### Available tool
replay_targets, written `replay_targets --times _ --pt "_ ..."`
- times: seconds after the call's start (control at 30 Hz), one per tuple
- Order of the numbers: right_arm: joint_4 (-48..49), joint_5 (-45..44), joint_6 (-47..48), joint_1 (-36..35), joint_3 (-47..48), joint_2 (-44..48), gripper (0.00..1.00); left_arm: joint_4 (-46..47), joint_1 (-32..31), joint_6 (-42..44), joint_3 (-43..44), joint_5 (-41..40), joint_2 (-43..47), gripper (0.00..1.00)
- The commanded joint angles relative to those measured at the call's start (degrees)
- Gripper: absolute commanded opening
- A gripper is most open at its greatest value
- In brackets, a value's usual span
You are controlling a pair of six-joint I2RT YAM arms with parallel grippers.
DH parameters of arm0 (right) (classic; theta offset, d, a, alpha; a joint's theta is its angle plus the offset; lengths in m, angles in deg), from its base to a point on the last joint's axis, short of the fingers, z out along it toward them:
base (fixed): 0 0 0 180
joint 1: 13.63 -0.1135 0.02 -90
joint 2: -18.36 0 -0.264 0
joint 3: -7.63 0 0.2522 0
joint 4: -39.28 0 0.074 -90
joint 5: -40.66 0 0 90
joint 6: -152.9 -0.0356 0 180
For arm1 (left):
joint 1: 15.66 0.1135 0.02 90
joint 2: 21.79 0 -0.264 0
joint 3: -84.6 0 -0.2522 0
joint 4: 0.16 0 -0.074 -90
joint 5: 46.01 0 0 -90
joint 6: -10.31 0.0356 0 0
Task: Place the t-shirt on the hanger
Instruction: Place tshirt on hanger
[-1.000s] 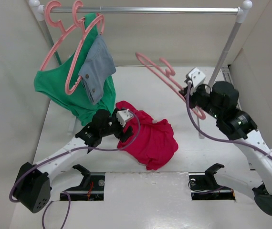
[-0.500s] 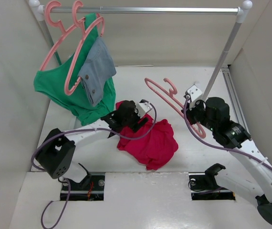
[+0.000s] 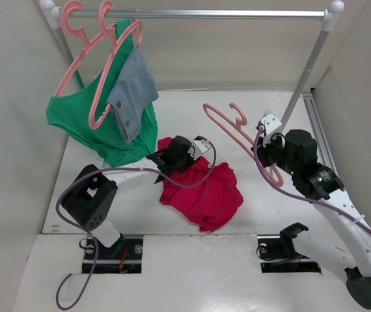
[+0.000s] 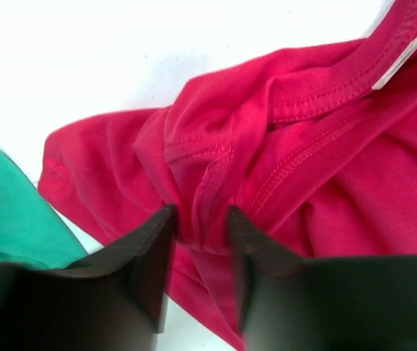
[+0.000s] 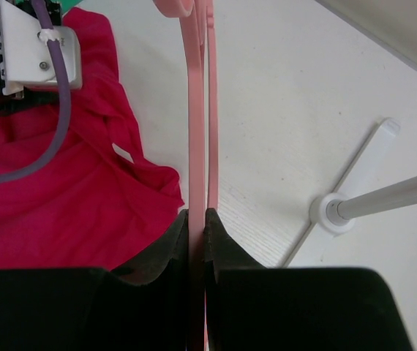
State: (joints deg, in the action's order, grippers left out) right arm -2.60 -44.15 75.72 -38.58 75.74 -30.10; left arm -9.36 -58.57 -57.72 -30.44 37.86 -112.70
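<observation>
The left gripper's fingers are still open around a fold of the red t-shirt near the collar, so the robot should close them and pinch that fold (image 4: pixel 201 157) before the hanger goes in.
The crimson t-shirt (image 3: pixel 205 192) lies crumpled on the table between the arms. My left gripper (image 3: pixel 189 162) is down on its upper left edge. In the left wrist view the left gripper (image 4: pixel 201 219) is still open around a bunched fold of the t-shirt (image 4: pixel 303 146) just below the collar seam and its white label. My right gripper (image 3: pixel 268 142) holds the salmon-pink hanger (image 3: pixel 228 130) above the table, to the right of the t-shirt, hook pointing to the far left. Seen from the right wrist, that gripper (image 5: pixel 197 216) is shut on one thin bar of the hanger (image 5: pixel 194 110).
A clothes rail (image 3: pixel 205 13) spans the back, with two pink hangers at its left end carrying a green garment (image 3: pixel 81 120) and a grey-blue piece (image 3: pixel 133 91). The green cloth (image 4: pixel 4 219) hangs close to the left gripper. The rail's right post (image 3: pixel 306 71) and foot (image 5: pixel 333 212) stand beside the right arm.
The left arm swung right and forward onto the t-shirt's upper edge, and its jaws are open around a fold. The right arm shifted the hanger slightly right and nearer.
</observation>
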Motion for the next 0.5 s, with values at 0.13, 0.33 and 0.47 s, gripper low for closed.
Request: replay_targets --times 0.13,0.33,0.47 --pt "0.7 3.9 -0.6 1.1 0.8 -0.8 0.0 -0.3 1.2 -1.9 5.1 2.3 -0.8 0.0" --pt "-6.9 5.1 -1.2 1.1 0.8 1.9 0.0 -1.5 2.6 -1.4 6.3 8.0 -1.3 0.0" --pt "-7.5 4.6 -3.1 1.1 -0.5 5.0 0.0 -2.3 2.6 -0.7 6.8 11.4 -2.5 0.02"
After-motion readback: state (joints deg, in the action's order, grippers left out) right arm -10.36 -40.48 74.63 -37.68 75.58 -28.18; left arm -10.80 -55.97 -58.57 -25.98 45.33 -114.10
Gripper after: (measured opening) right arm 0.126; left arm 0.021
